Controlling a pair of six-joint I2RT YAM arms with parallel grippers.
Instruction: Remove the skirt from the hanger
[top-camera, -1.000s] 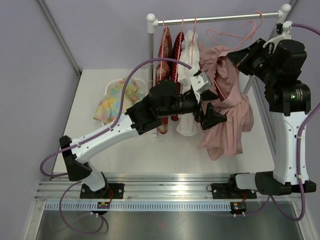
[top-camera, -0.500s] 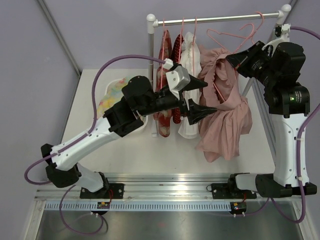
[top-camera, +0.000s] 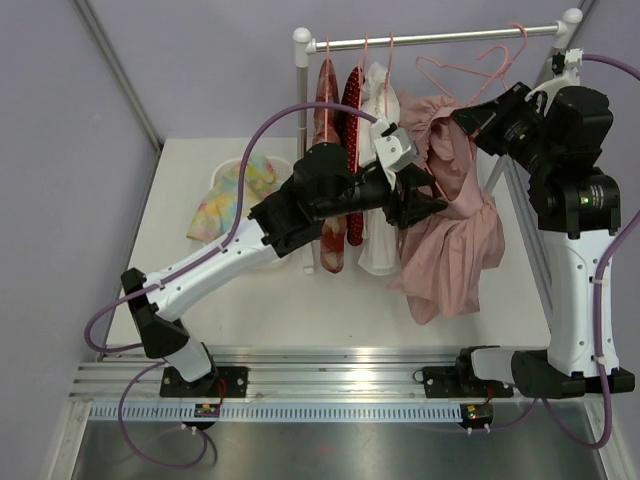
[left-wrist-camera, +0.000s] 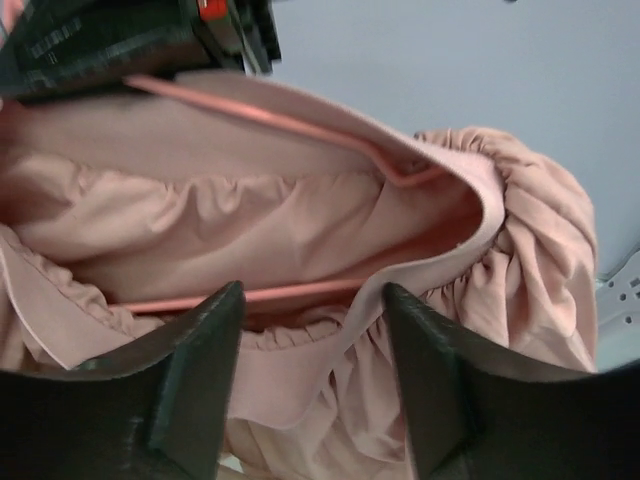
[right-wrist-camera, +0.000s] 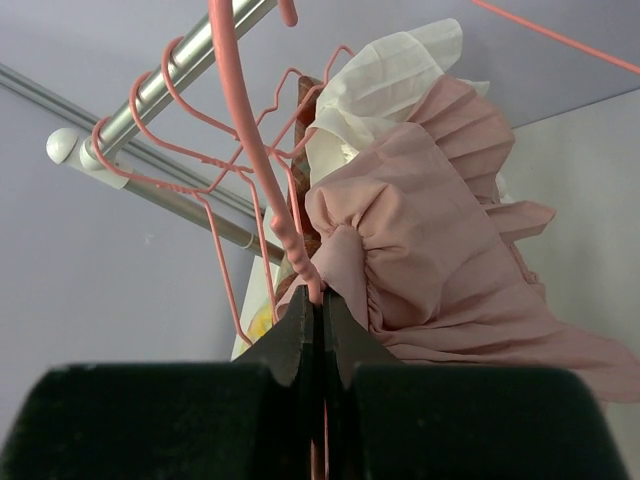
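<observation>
My left gripper's fingers are short of the hanger's bent end, which sits inside the skirt's waistband, so next my left gripper takes the waistband's curved corner (left-wrist-camera: 488, 222) and pulls it off that end of the hanger.
The pink skirt (top-camera: 450, 230) hangs bunched on a pink wire hanger (top-camera: 437, 165) to the right of the clothes on the rail. My right gripper (top-camera: 462, 118) holds it up from above. In the right wrist view that gripper (right-wrist-camera: 320, 295) is shut on the hanger's twisted neck (right-wrist-camera: 250, 130), with the skirt (right-wrist-camera: 440, 230) just beyond. My left gripper (top-camera: 425, 200) reaches into the skirt's left side. In the left wrist view its jaws (left-wrist-camera: 310, 295) stand apart around the gathered waistband (left-wrist-camera: 300, 220), just below the hanger's lower wire (left-wrist-camera: 230, 297).
A metal rail (top-camera: 440, 38) on a white post (top-camera: 303, 100) carries red garments (top-camera: 330, 110) and a white one (top-camera: 378, 110) on pink hangers (right-wrist-camera: 170, 130). A floral cloth (top-camera: 235, 195) lies in a white basket on the table at the left.
My left gripper has moved back left, then right again to the waistband, and its jaws have narrowed around the cloth. The right gripper has held still on the hanger.
</observation>
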